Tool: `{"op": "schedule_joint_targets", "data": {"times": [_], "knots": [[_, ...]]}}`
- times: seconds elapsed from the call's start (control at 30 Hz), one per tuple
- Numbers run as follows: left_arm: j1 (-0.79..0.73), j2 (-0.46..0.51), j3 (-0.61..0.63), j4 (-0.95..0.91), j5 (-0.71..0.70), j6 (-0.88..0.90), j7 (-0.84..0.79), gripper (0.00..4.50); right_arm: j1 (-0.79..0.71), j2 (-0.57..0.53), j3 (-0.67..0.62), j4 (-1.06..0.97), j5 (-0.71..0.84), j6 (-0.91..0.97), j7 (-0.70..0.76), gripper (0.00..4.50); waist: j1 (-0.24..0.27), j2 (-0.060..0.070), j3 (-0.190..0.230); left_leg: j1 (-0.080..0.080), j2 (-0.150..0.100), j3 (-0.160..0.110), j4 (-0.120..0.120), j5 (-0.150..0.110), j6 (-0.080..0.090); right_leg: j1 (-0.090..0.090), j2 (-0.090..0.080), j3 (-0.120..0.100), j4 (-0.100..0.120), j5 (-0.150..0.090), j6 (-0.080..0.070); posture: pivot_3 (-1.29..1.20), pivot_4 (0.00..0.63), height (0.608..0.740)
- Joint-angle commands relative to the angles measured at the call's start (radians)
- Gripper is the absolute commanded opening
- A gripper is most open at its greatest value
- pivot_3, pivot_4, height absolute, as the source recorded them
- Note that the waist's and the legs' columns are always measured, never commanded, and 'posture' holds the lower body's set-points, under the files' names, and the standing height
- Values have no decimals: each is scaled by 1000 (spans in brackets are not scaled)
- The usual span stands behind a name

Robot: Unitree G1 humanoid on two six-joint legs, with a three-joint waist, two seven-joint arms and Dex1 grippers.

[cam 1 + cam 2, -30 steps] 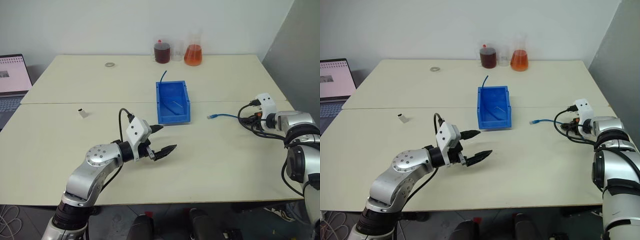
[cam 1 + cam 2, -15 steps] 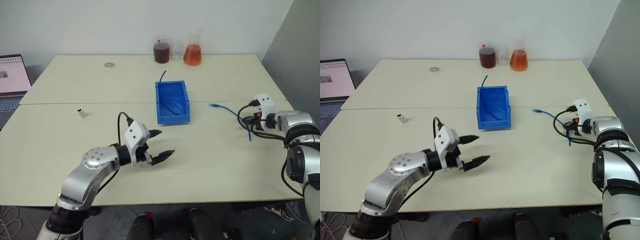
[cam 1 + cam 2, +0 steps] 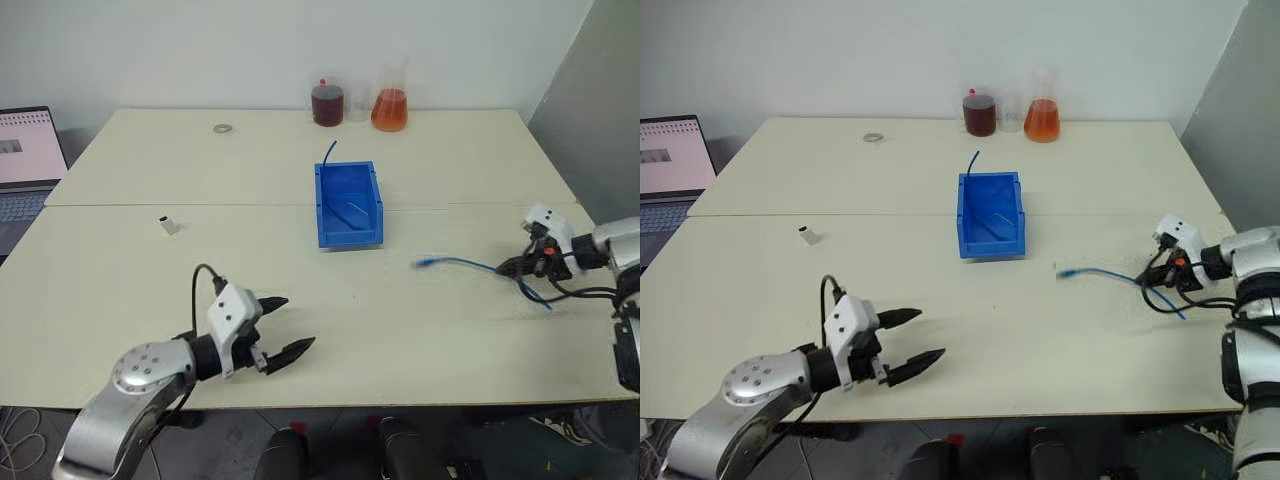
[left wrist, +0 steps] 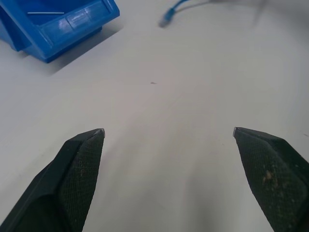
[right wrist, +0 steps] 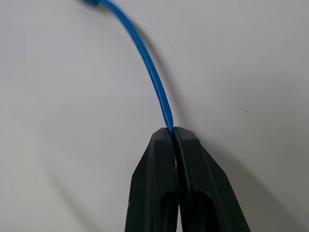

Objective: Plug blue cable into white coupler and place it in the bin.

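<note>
I should lay the blue cable down with my right gripper on the bare table (image 3: 343, 287), in the spot that is just in front of the bin.
The blue cable (image 3: 462, 262) lies on the table right of the bin, its clear plug (image 3: 424, 263) pointing left. My right gripper (image 3: 512, 266) is shut on the blue cable; in the right wrist view the cable (image 5: 150, 72) comes out from between the closed fingertips (image 5: 166, 140). The bright blue bin (image 3: 348, 238) sits mid-table with its top open. At the far left rests the tiny white coupler (image 3: 167, 225). Near the front edge, my left gripper (image 3: 297, 321) stands open and holds nothing, far from both; its wrist view shows the bin (image 4: 72, 24) and the plug (image 4: 166, 20) beyond.
Two flasks, one dark red (image 3: 327, 103) and one orange (image 3: 389, 105), stand at the table's back edge. A metal ring (image 3: 221, 128) lies back left. A laptop (image 3: 25, 160) sits off the left side. A short dark blue cable stub (image 3: 326, 152) rises behind the bin.
My right hand has turned and drawn back toward the near right with the cable, dragging the plug toward the front. My open left gripper has pulled back and to the left.
</note>
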Motion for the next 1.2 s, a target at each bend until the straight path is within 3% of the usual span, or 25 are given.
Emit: {"op": "schedule_joint_targets", "data": {"times": [0.03, 0.2, 0.37, 0.47, 0.67, 0.87, 1.2], "knots": [[50, -28, 20, -67, 20, -41, 57, 4500, 81, 24, -11, -304, 119, 173, 84, 17, -3, 0, 0, 1, 1, 0, 0, 0, 0, 0, 1, 0, 1, 0, 0, 0, 150, 740], [149, -86, 34, -147, 29, -42, 151, 4500, 172, 159, -20, -708, 252, 504, -69, 17, -11, 0, 0, 3, 4, 0, 0, 0, 0, 1, 5, 1, 2, 0, 0, 0, 150, 740], [240, -113, 58, -192, 51, -58, 208, 4500, 198, 307, 33, -922, 282, 675, -242, 17, 2, 0, 0, 2, 4, -2, 0, 0, 0, 0, 5, -1, 2, -1, -1, 0, 150, 740], [298, -135, 79, -209, 74, -74, 248, 4500, 204, 413, 77, -922, 252, 693, -374, 17, 11, 0, 0, 1, 3, -2, 0, 0, 0, 0, 5, -1, 1, -1, -1, 0, 150, 740], [363, -202, 104, -223, 82, -82, 323, 4500, 180, 511, 129, -896, 241, 717, -515, 17, 4, -1, 0, 0, 3, -2, 0, 0, 0, -1, 4, -2, 0, -1, -1, 0, 150, 740], [310, -269, 109, -171, 100, -80, 408, 4500, 166, 522, 162, -861, 233, 698, -575, 17, 5, -1, -1, -1, 3, -2, 0, 0, 0, -1, 5, -2, 0, -1, -1, 0, 150, 740], [292, -272, 104, -126, 108, -80, 411, 4500, 182, 499, 196, -873, 252, 706, -580, 17, 2, -1, 0, 0, 3, -2, 0, 0, 0, -1, 5, -2, 0, -1, -1, 0, 150, 740]]}}
